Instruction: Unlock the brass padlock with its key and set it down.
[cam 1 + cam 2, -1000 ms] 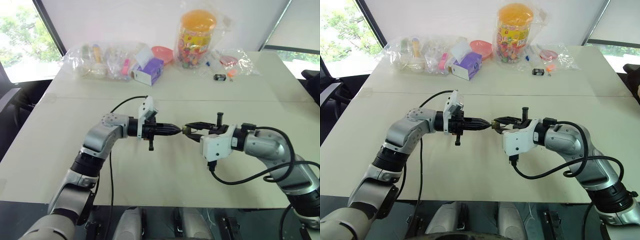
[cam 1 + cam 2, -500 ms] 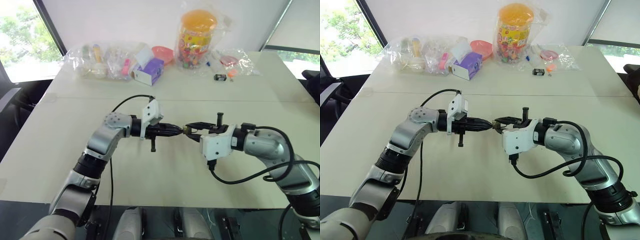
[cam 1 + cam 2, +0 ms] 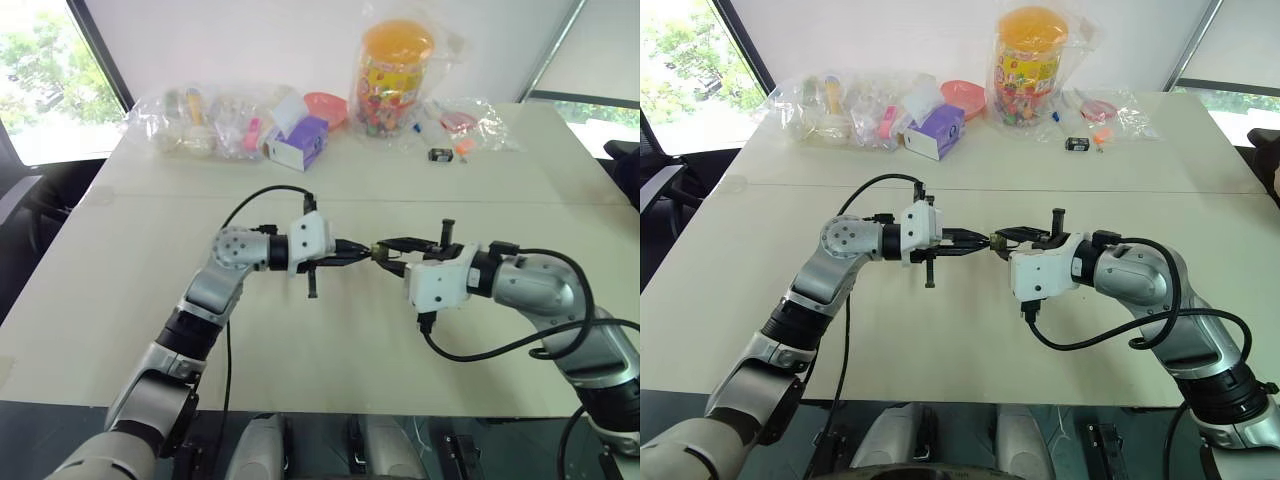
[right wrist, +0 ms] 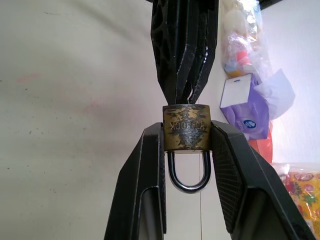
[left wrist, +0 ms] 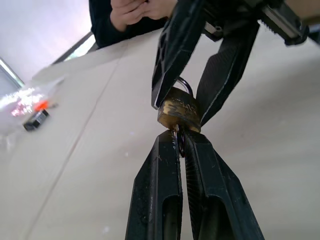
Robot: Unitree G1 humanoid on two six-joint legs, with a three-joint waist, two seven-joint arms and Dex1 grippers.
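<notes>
My left gripper will leave the key and take the padlock's body (image 4: 187,128) to free my right gripper, because the shackle points back between my right gripper's fingers.
The brass padlock (image 4: 186,134) hangs above the middle of the table, its gold body clamped between the two fingers of my right gripper (image 4: 186,131). Its silvery shackle (image 4: 187,175) points back toward the right wrist, with both legs in the body. My left gripper (image 5: 179,136) meets the lock tip to tip from the other side. It is shut on the key (image 5: 177,142), a thin sliver that runs into the bottom of the padlock (image 5: 179,111). In the left eye view, the left gripper (image 3: 364,253) and the right gripper (image 3: 384,250) touch at the padlock (image 3: 377,254).
Along the table's far edge lie clear bags of small items (image 3: 205,125), a purple box (image 3: 298,144), a jar with an orange lid (image 3: 392,75) and a small black box (image 3: 438,155). A person's hands (image 5: 142,10) rest beyond the table.
My left wrist has rolled about its own axis while staying at the padlock, with its white camera housing tilted a little but still on top. The right arm and padlock have shifted slightly to the right and toward the table's far edge.
</notes>
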